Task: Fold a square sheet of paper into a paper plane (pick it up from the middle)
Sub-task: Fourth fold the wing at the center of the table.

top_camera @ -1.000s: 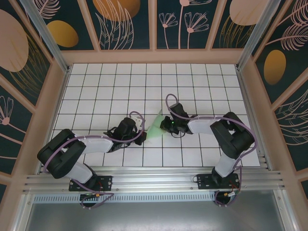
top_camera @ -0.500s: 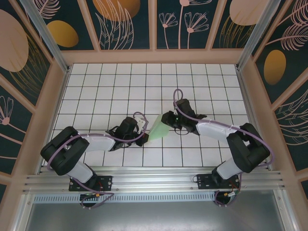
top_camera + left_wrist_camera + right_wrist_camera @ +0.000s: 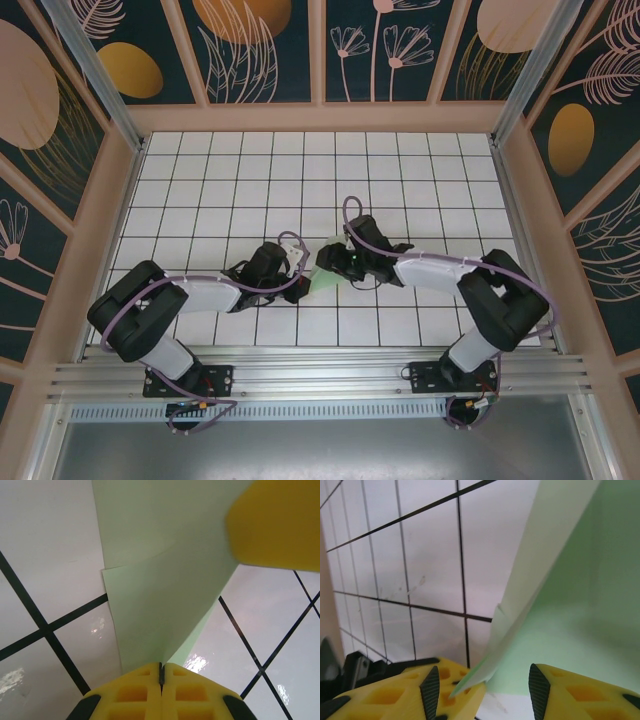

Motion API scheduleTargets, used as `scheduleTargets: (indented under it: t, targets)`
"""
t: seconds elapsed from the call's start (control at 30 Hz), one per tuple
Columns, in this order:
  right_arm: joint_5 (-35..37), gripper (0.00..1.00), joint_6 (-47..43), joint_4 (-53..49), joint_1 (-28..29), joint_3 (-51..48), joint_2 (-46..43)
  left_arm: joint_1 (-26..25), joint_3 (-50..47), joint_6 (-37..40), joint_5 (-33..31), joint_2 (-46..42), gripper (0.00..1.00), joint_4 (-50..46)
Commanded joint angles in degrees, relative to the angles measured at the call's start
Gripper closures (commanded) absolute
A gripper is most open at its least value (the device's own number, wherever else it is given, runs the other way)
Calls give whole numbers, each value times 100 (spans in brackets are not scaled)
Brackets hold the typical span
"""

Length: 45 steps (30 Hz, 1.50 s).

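Note:
My left gripper's fingers are out of line with the paper's folded edge, which slants away from them, so next I open them and pinch the paper's near end [image 3: 159, 656] with that edge along them.
The pale green sheet of paper [image 3: 165, 580], folded into overlapping layers, stands up off the tiles. My left gripper [image 3: 161, 667] is shut on its lower folded edge, and it sits at the middle of the table [image 3: 300, 274] in the top view. My right gripper [image 3: 485, 685] is open. A corner of the paper [image 3: 570, 580] hangs between its jaws and rests against the left finger [image 3: 470, 690]. From above, the right gripper [image 3: 324, 262] is directly right of the left one and covers most of the paper [image 3: 324, 287]. One of its yellow fingers [image 3: 275, 525] shows past the paper.
White grid tiles [image 3: 240, 190] cover the table. Wooden rails [image 3: 320, 118] and patterned walls close it in on three sides. An aluminium rail [image 3: 320, 375] carries both arm bases along the near edge.
My right gripper has opened and swung back left and nearer, up against the left gripper, covering most of the paper from above. The left gripper stays shut on the paper, almost still.

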Motion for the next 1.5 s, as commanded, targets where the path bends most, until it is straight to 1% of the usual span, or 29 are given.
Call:
scheduleTargets:
  t: [0.0, 0.03, 0.17, 0.27, 0.37, 0.53, 0.73, 0.87, 0.97, 1.03, 1.1, 1.17, 1.3, 1.47]
  targets:
    - [233, 51, 310, 9, 38, 244, 214, 25, 103, 146, 17, -97, 92, -97]
    - [253, 54, 337, 38, 30, 276, 241, 30, 99, 179, -9, -113, 90, -97]
    - [272, 64, 351, 85, 30, 347, 246, 25, 108, 358, -204, -210, 75, -263]
    - [219, 66, 362, 99, 30, 377, 259, 29, 146, 486, -247, -216, 67, -384]
    - [181, 67, 351, 104, 30, 409, 280, 30, 160, 531, -300, -230, 65, -408]
    - [186, 67, 327, 15, 26, 472, 312, 20, 221, 551, -332, -196, 69, -414]
    - [139, 67, 291, -66, 24, 559, 423, 20, 241, 572, -346, -207, 79, -402]
    - [113, 67, 268, -88, 17, 617, 459, 24, 248, 570, -415, -154, 83, -458]
    - [104, 67, 249, -116, 20, 646, 478, 18, 236, 551, -475, -129, 81, -467]
    - [95, 67, 242, -133, 17, 657, 483, 20, 230, 556, -517, -130, 82, -469]
    - [104, 67, 214, -169, 21, 670, 478, 16, 222, 576, -513, -144, 86, -465]
    - [125, 67, 168, -205, 21, 683, 444, 21, 204, 572, -517, -136, 91, -450]
    - [166, 64, 43, -287, -4, 641, 293, 16, 171, 512, -376, -103, 99, -345]
    - [170, 56, -92, -280, -92, 382, -124, 25, 181, 430, -176, -12, 100, -206]
